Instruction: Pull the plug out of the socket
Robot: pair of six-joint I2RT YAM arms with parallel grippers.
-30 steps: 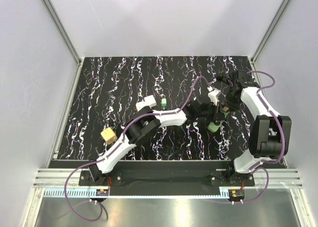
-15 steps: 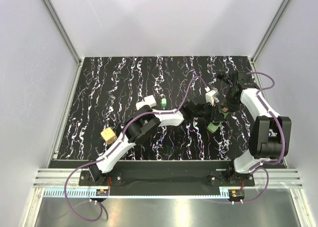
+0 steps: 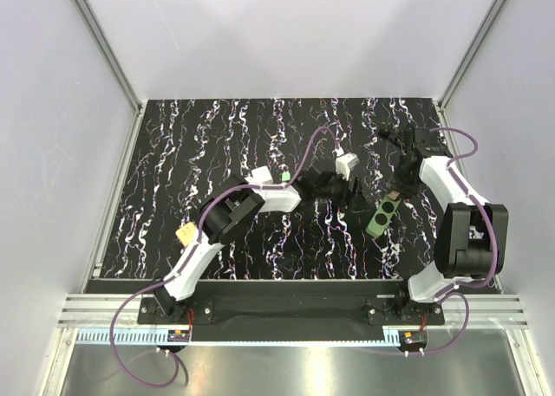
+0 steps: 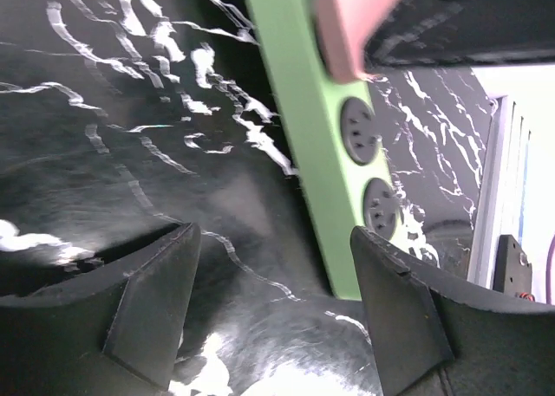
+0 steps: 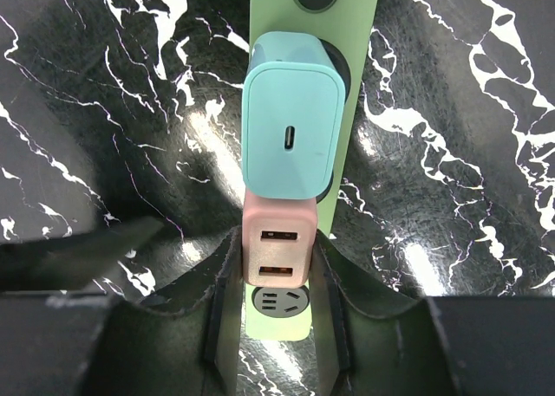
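Observation:
The green strip lies beyond my left gripper's open fingers. My left gripper will clamp it by the green strip's free outlets [image 3: 381, 218] before I pull the pink plug.
The socket [image 5: 350, 110] is a long green power strip [image 3: 382, 214] lying flat on the black marbled table. A teal plug [image 5: 289, 110] and a pink plug [image 5: 277, 240] with two USB ports sit in it side by side. My right gripper [image 5: 276, 266] is shut on the pink plug, one finger on each side. My left gripper [image 4: 273, 249] stands open just left of the strip, low over the table, with nothing between its fingers. In the left wrist view the strip [image 4: 303, 127] shows two free outlets, and the pink plug [image 4: 355, 23] is at the top.
A yellow wooden block [image 3: 186, 233] lies beside the left arm's elbow. A small green piece [image 3: 284, 178] sits by the left forearm. Purple cables loop over both arms. Pale walls close the table on three sides.
My left gripper has opened and drawn back to the left, away from the strip. The strip's near end now shows uncovered. The right gripper has kept its hold on the pink plug.

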